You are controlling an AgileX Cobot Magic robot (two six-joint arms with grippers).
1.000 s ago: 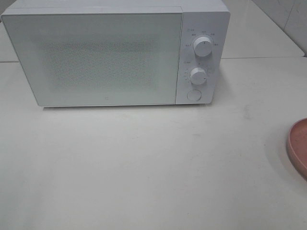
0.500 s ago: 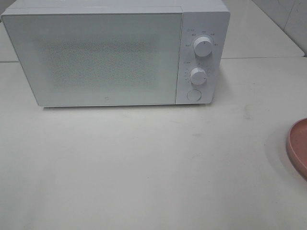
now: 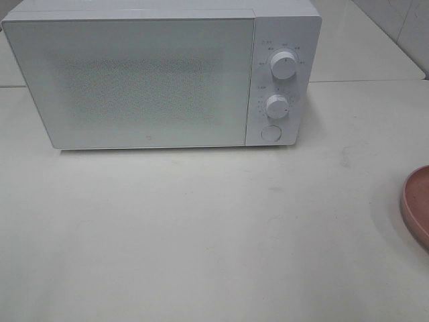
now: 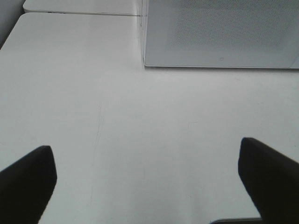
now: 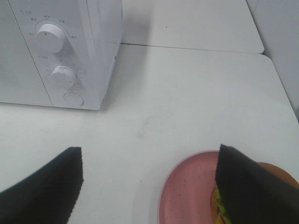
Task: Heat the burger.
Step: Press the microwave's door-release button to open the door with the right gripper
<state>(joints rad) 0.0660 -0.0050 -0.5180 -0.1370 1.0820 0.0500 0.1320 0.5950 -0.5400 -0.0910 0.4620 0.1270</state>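
Next, my right gripper goes to the microwave's round button [image 3: 271,133] [image 5: 74,99] below the knobs and closes its fingers in front of it, ready to press.
The burger [image 5: 279,171] shows only in the right wrist view. Its golden-brown bun and a bit of green lettuce peek out from behind one black finger [image 5: 252,186], and it sits on a pink plate [image 5: 187,191]. My right gripper [image 5: 147,186] hangs open above the table and plate edge, with nothing between its fingers. My left gripper [image 4: 147,179] is wide open over bare table in front of the white microwave [image 4: 219,32]. Neither gripper appears in the exterior high view, where the microwave [image 3: 134,80] stands at the back with its door closed.
The microwave has two round knobs [image 3: 284,66] and a round button [image 3: 270,133] on its right panel. Only the pink plate's rim [image 3: 415,204] shows at the right edge of the exterior high view. Table seams and edges run behind the microwave.
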